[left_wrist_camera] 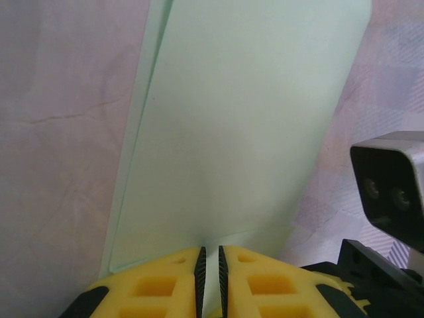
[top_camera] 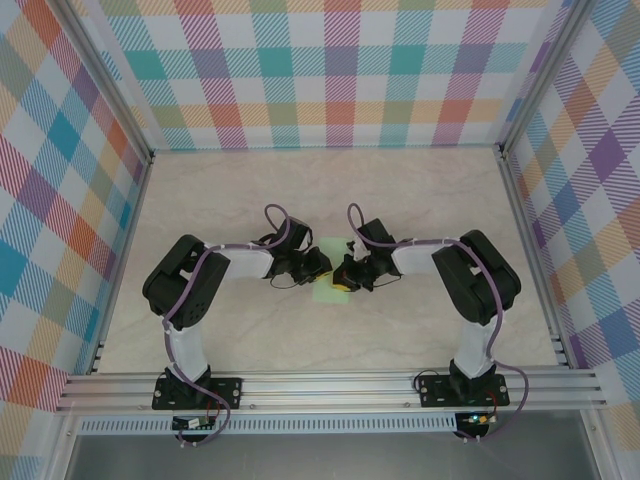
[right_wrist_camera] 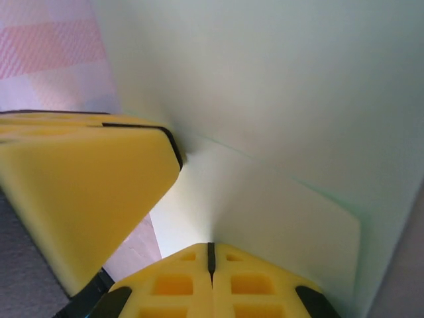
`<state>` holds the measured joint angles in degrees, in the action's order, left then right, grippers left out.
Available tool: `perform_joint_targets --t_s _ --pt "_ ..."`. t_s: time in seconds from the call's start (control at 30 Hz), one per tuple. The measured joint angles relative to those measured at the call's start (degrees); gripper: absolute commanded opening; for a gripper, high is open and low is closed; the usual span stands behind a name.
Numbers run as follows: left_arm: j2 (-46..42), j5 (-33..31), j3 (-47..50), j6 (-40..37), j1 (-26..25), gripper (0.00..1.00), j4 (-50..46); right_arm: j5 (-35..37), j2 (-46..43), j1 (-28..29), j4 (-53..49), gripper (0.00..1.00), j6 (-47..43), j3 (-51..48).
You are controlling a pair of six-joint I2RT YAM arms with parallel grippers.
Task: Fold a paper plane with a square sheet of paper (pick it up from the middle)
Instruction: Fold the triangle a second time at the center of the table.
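My right gripper's closed fingers rest on the paper's flat side, inside its long edge, so they should back off, open and take that long edge (right_wrist_camera: pixel 397 244).
The pale green sheet of paper (top_camera: pixel 326 292) lies at the middle of the table, mostly covered by both grippers. In the left wrist view the paper (left_wrist_camera: pixel 245 119) stretches away from me, doubled over, with a second layer showing along its left edge. My left gripper (left_wrist_camera: pixel 210 250) is part open at its near edge, a strip of paper between the pads. My right gripper (right_wrist_camera: pixel 211 245) is shut on the paper (right_wrist_camera: pixel 285 86) from the opposite side, where the sheet bends upward. The left gripper (top_camera: pixel 318 268) and right gripper (top_camera: pixel 345 275) nearly touch.
The pale marble tabletop (top_camera: pixel 230 200) is ringed by checked walls and an aluminium frame (top_camera: pixel 330 385) at the near edge. A yellow finger of the left gripper (right_wrist_camera: pixel 86 192) crowds the right wrist view. The right wrist's camera housing (left_wrist_camera: pixel 391 192) sits close beside the paper.
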<state>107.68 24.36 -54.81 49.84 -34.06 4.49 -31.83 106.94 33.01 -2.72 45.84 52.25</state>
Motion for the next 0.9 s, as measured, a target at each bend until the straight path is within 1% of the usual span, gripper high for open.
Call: perform_joint_targets --t_s 0.17,0.53,0.9 --pt "0.0 -0.13 0.02 0.0 0.0 0.16 -0.07 0.81 -0.85 0.09 0.72 0.0 -0.9 -1.38" --pt "0.0 -0.39 0.17 0.0 0.0 0.16 0.0 2.32 -7.43 0.09 -1.11 0.02 -3.15 -8.13" --pt "0.0 -0.35 0.17 0.0 0.0 0.16 0.0 4.44 -11.13 0.09 -7.37 0.02 -4.72 -9.29"
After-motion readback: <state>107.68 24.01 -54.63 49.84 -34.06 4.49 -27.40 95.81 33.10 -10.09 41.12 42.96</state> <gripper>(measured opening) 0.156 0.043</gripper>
